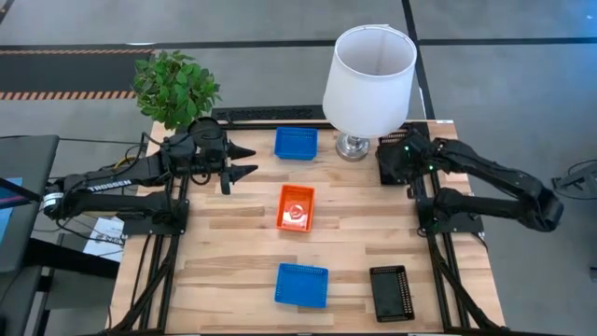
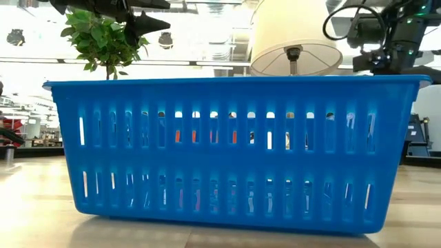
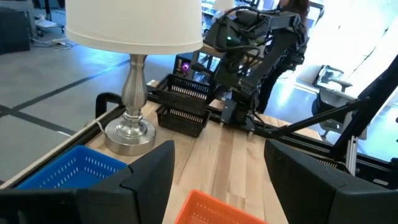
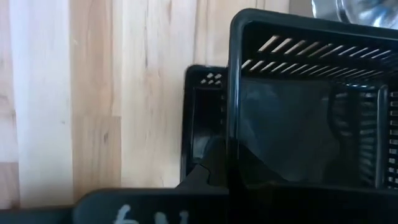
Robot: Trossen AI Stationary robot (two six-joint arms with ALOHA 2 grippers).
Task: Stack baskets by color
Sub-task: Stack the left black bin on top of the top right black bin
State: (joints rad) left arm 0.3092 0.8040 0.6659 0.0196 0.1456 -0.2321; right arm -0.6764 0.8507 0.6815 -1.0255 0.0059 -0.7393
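Note:
My right gripper still holds the upper black basket [image 4: 234, 118] above the lower black basket, so next I need to lower it into the lower basket before I open my right gripper.
My right gripper [image 1: 399, 168] is at the table's far right, beside the lamp, shut on a black basket [image 4: 298, 106]. That basket is over a second black basket [image 3: 183, 119] on the table. A third black basket [image 1: 392, 292] lies at the near right. One blue basket [image 1: 296, 143] sits at the far middle, and another blue basket [image 1: 301, 285] sits near the front edge. The red-orange basket [image 1: 296, 206] rests on its base at the centre. My left gripper [image 1: 244, 163] hovers open at the far left, holding nothing. My right gripper holds the upper black basket by the rim of one wall [image 4: 231, 146]. One finger [image 4: 208, 163] is outside that wall; the other is lost in the dark inside. It comes steeply from above. The basket is over the lower black basket [image 4: 202, 106]; whether they touch I cannot tell.
A white-shaded lamp [image 1: 368, 70] on a metal foot [image 1: 353, 147] stands right beside the black baskets. A potted plant [image 1: 175, 89] is at the far left corner. Bare wood lies between the baskets and along the left side.

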